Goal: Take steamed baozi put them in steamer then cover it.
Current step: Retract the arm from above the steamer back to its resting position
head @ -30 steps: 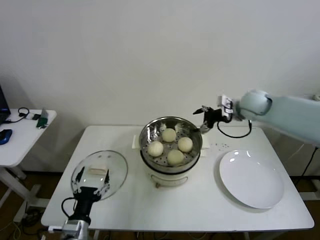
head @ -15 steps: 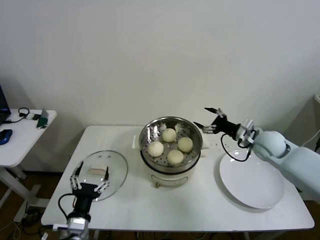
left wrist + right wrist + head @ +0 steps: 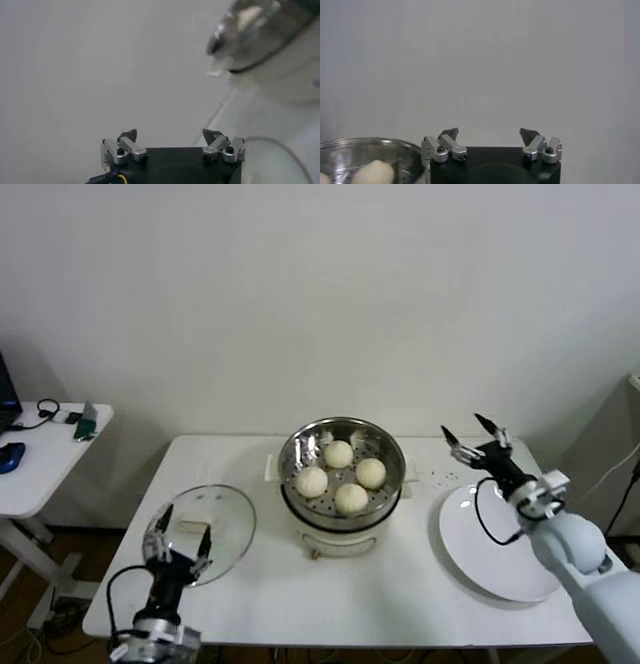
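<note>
The filled steamer is ready to be covered, so next my left gripper closes on the cream handle (image 3: 194, 527) of the clear glass cover.
Four pale cream baozi (image 3: 340, 474) sit in the shiny steel steamer (image 3: 390, 484) on its white pot base at the table's middle. The steamer's rim also shows in the right wrist view (image 3: 365, 146) and the left wrist view (image 3: 250, 25). The clear glass cover (image 3: 232, 529) with its cream handle lies flat at the table's front left. My left gripper (image 3: 176, 536) is open and empty, just above the cover's near edge. My right gripper (image 3: 477, 436) is open and empty, raised over the far edge of the white plate (image 3: 500, 549), right of the steamer.
The white plate lies empty at the table's right. A small white side table (image 3: 40, 454) with a blue mouse and cables stands to the left. The white wall is close behind the table.
My right gripper has drawn back to the right, away from the steamer's rim and over the plate's far edge. My left gripper has turned almost in place by the cover.
</note>
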You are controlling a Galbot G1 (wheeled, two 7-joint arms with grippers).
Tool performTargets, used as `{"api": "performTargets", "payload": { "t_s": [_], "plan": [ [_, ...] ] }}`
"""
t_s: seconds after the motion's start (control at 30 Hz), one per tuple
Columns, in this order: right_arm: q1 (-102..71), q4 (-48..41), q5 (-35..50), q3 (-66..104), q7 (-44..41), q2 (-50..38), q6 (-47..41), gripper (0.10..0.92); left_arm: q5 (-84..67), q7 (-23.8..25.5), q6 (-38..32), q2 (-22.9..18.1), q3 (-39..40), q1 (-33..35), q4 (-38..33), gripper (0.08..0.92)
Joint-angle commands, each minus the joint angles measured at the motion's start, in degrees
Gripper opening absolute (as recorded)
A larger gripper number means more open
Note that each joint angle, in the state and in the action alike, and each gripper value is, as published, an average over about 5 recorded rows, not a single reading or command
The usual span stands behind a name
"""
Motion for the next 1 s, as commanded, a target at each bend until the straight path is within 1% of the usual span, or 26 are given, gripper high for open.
{"api": "performTargets", "payload": {
  "t_s": [0.03, 0.23, 0.4, 0.5, 0.7, 1.0],
  "plan": [
    [-22.54, 3.37, -3.02, 23.15, 1.87, 10.99, -3.54, 0.823, 28.94, 1.54, 5.60, 3.14, 3.63, -4.51, 8.63, 0.823],
    [-25.73, 4.25, -5.61, 23.98, 0.65, 13.92, -4.47, 0.823, 33.99, 2.04, 4.11, 1.33, 4.16, -9.57, 16.68, 0.823],
    [-26.47, 4.61, -6.81, 23.91, -0.03, 15.48, -4.33, 0.823, 37.06, 1.98, 1.06, 0.75, 3.69, -14.15, 23.03, 0.823],
    [-26.60, 4.99, -7.18, 23.83, -0.30, 15.85, -4.46, 0.823, 38.22, 1.89, 0.37, 0.61, 3.13, -16.64, 25.99, 0.823],
    [-26.25, 5.12, -7.31, 23.80, -0.46, 16.37, -4.58, 0.823, 39.01, 0.47, -0.08, 1.04, 2.03, -19.67, 31.34, 0.823],
    [-25.88, 4.70, -8.02, 23.87, -0.95, 17.44, -4.39, 0.823, 39.00, -0.57, 0.36, 1.33, 1.92, -24.16, 36.36, 0.823]
  ]
}}
